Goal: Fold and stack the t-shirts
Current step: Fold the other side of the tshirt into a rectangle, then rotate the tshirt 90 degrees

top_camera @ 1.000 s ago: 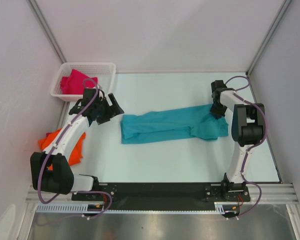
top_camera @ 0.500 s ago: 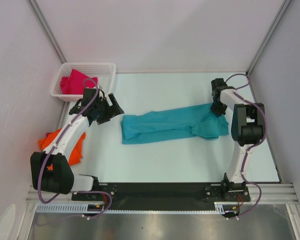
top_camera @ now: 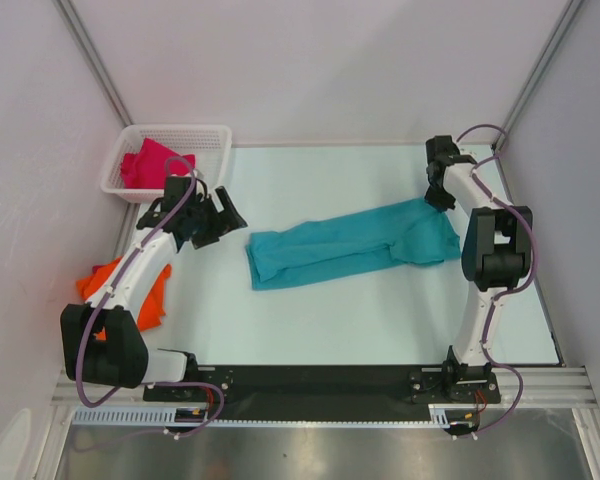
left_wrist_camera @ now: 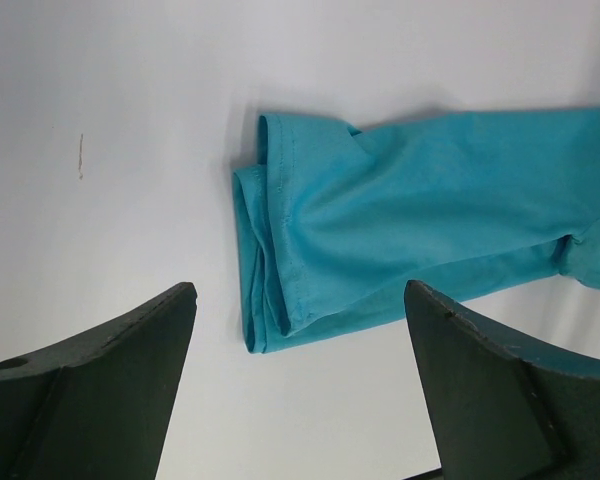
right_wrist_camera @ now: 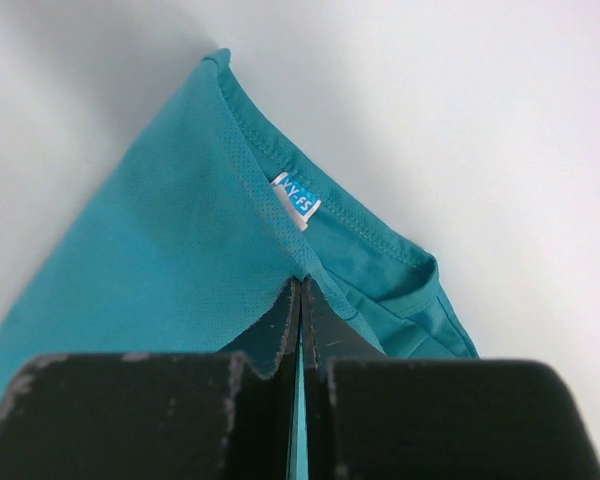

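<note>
My left gripper is to grab the teal-blue t-shirt next by the middle of its hem (top_camera: 256, 261) (left_wrist_camera: 282, 267), at the end nearest the orange t-shirt.
The teal-blue t-shirt (top_camera: 350, 245) lies in a long folded strip across the middle of the table. My right gripper (top_camera: 438, 197) is shut on its far right end, near the collar and label (right_wrist_camera: 298, 198), and holds that end lifted. My left gripper (top_camera: 212, 222) is open and empty, just left of the shirt's left end (left_wrist_camera: 280, 250). The orange t-shirt (top_camera: 145, 295) lies crumpled at the left table edge, partly under my left arm. The magenta-red t-shirt (top_camera: 148, 163) sits in the basket.
A white plastic lattice basket (top_camera: 215, 135) stands at the back left corner. Walls close in the table on the left, back and right. A black rail (top_camera: 320, 380) runs along the near edge.
My right gripper has moved toward the back of the table, pulling the teal shirt's right end with it and dragging the still-bunched cloth along. The left arm has not moved.
</note>
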Robot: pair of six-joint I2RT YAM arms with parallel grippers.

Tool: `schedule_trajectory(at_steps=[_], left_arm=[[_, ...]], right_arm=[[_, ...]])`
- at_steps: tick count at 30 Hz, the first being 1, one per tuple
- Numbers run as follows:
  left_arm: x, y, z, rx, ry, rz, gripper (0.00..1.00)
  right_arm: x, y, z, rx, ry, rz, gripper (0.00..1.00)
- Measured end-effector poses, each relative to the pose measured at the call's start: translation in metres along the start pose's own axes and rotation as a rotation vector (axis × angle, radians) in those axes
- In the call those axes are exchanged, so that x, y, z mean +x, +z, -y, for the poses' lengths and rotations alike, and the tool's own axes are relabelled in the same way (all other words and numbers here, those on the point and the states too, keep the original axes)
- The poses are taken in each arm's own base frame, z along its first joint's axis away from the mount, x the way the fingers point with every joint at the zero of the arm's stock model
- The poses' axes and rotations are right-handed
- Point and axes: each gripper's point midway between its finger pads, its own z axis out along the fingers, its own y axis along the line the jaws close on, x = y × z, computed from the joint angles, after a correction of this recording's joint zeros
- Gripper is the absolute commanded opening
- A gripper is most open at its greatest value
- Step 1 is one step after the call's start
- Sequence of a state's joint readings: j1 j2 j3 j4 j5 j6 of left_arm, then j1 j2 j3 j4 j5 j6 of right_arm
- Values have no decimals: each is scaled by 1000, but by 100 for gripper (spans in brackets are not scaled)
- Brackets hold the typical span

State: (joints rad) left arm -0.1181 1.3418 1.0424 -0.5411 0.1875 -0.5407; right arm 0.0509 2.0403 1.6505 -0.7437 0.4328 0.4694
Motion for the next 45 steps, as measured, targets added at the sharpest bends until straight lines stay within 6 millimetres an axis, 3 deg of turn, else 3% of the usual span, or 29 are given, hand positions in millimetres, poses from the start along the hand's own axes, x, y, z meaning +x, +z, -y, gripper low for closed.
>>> schedule_trajectory(at_steps=[6, 16, 34, 41, 44, 45], left_arm=[[-2, 0, -3, -3, -6, 4, 90], [-6, -1, -9, -9, -8, 11, 90], [-6, -1, -17, -13, -21, 3, 90], [-8, -1, -20, -18, -28, 7, 90], [-9, -1, -22, -20, -32, 10, 90], [-9, -1, -23, -21, -34, 10, 90]], right_arm=[[-10, -3, -1, 10, 5, 19, 0], [-27, 15, -6, 74, -5, 31, 0], [-51, 8, -2, 121, -1, 90, 0], [-56, 22, -10, 133, -10, 93, 0], [-49, 29, -10, 142, -21, 74, 19], [-47, 30, -10, 143, -26, 68, 34]])
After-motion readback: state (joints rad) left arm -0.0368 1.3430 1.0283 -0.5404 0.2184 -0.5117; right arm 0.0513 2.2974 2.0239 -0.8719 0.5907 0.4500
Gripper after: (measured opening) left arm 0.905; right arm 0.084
